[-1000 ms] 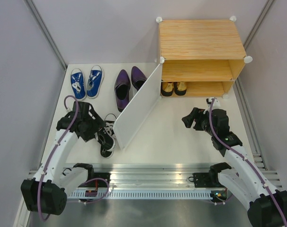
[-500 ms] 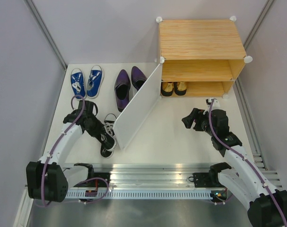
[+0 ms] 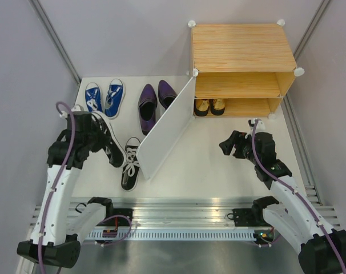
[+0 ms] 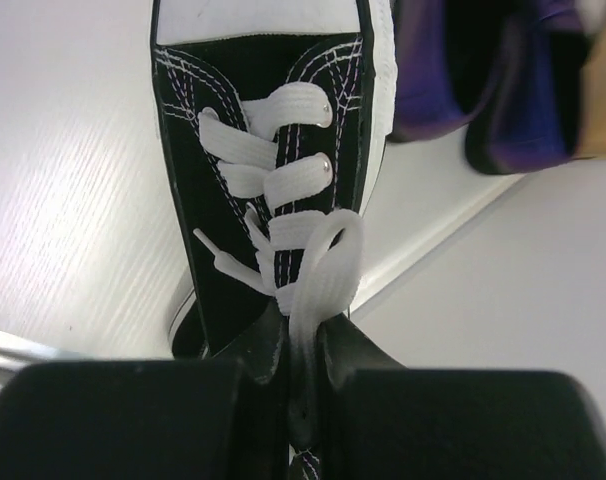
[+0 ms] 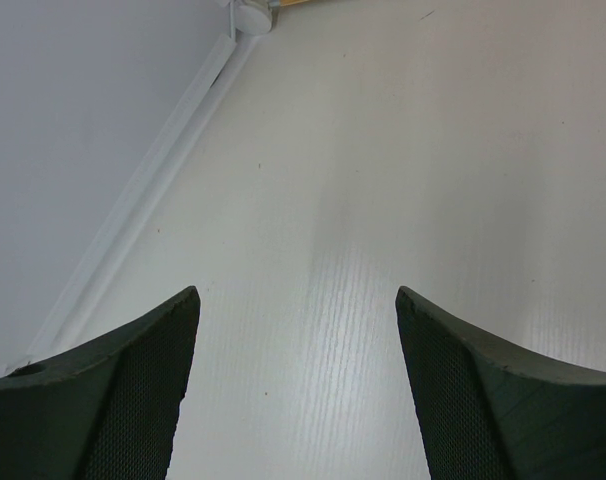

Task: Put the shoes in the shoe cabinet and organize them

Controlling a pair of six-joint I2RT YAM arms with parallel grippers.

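Observation:
Next, my left gripper releases the black shoe on the table (image 3: pixel 220 135) in front of the gold shoes. The black shoe now hangs roughly level above the table.
My left gripper (image 3: pixel 107 142) is shut on the laces and tongue of one black shoe (image 3: pixel 113 153), which hangs roughly level above the table. In the left wrist view that black shoe (image 4: pixel 268 150) has white laces, pinched by the gripper (image 4: pixel 303 345). Its black mate (image 3: pixel 130 164) lies on the table beside the white door panel (image 3: pixel 164 128). Blue sneakers (image 3: pixel 104 98) and purple dress shoes (image 3: pixel 156 98) stand at the back left. Gold shoes (image 3: pixel 210 106) sit on the lower shelf of the shoe cabinet (image 3: pixel 241 48). My right gripper (image 3: pixel 227 145) hovers open in front of the cabinet, holding nothing.
The door panel (image 4: pixel 503 290) swings out diagonally across the middle of the table, close to the held shoe. The purple shoes (image 4: pixel 463 70) lie just beyond it. Grey walls close in both sides. A cabinet corner connector (image 5: pixel 251 12) shows ahead of the right gripper (image 5: pixel 298 300).
My left gripper has shut on one black shoe and lifted it up and to the left, away from its mate. The right arm has not moved.

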